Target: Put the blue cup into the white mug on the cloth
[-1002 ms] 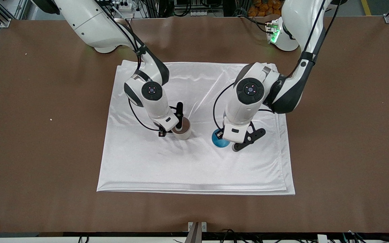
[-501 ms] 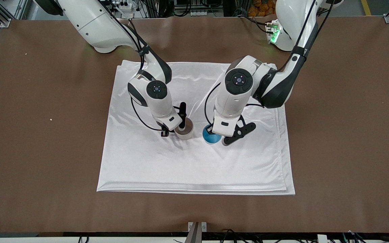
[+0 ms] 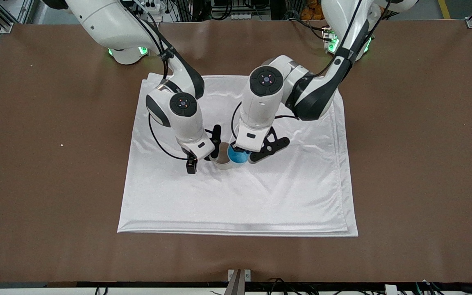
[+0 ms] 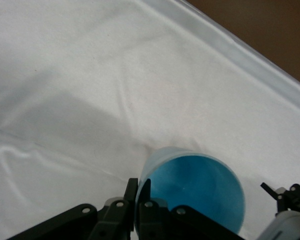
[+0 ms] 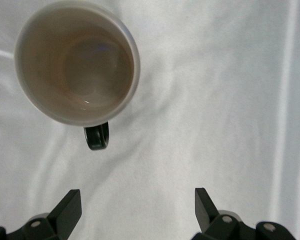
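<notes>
The robot's left gripper will release the blue cup, now hanging well above the cloth, inside the empty white mug [image 3: 223, 153] that stands next to the open right gripper.
The blue cup [image 3: 238, 157] hangs from my left gripper [image 3: 240, 150], which is shut on its rim, well above the cloth [image 3: 260, 196] and near the white mug [image 3: 222, 161]. In the left wrist view the fingers [image 4: 131, 192] pinch the rim of the cup [image 4: 195, 187], whose blue inside is empty. The mug stands upright on the cloth and is empty. My right gripper [image 3: 204, 152] is open just over the cloth beside the mug, toward the right arm's end. In the right wrist view the mug [image 5: 77, 62] and its black handle [image 5: 97, 136] lie ahead of the open gripper [image 5: 137, 205].
The cloth lies in the middle of the brown table [image 3: 424, 164], with bare cloth on the side nearer the front camera. Its layered edge [image 4: 250, 60] shows in the left wrist view.
My left gripper has carried the blue cup across the cloth toward the right arm's end, to near the mug. My right gripper has pulled back slightly from the mug.
</notes>
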Available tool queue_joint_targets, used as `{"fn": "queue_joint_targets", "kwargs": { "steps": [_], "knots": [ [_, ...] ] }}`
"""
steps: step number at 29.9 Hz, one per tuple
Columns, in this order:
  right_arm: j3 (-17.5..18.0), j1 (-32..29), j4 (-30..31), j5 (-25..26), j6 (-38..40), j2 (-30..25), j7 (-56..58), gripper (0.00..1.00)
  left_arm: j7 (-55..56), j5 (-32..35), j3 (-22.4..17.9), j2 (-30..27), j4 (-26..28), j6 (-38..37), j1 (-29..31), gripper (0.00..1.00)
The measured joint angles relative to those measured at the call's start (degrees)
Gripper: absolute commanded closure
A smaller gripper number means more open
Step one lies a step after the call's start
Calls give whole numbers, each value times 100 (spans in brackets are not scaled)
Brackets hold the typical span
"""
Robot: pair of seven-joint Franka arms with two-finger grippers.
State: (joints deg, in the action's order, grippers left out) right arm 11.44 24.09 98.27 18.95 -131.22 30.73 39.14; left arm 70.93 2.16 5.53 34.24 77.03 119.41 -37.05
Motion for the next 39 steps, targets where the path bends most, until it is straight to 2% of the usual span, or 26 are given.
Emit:
{"fn": "queue_joint_targets", "kwargs": {
  "steps": [9,20,29,39],
  "knots": [
    [7,-375,248,-96,130,-636,-30,0,107,0,-11,156,-8,223,-207,100],
    [6,-894,843,-550,159,-1536,-57,0,155,0,-17,394,-11,339,-408,100],
    [-2,-1460,1082,-686,592,-2298,-59,0,159,0,-19,544,-11,340,-505,100],
    [-14,-2147,1116,-1156,783,-2665,-61,0,159,0,-40,826,-9,343,-507,100]
  ]
}}
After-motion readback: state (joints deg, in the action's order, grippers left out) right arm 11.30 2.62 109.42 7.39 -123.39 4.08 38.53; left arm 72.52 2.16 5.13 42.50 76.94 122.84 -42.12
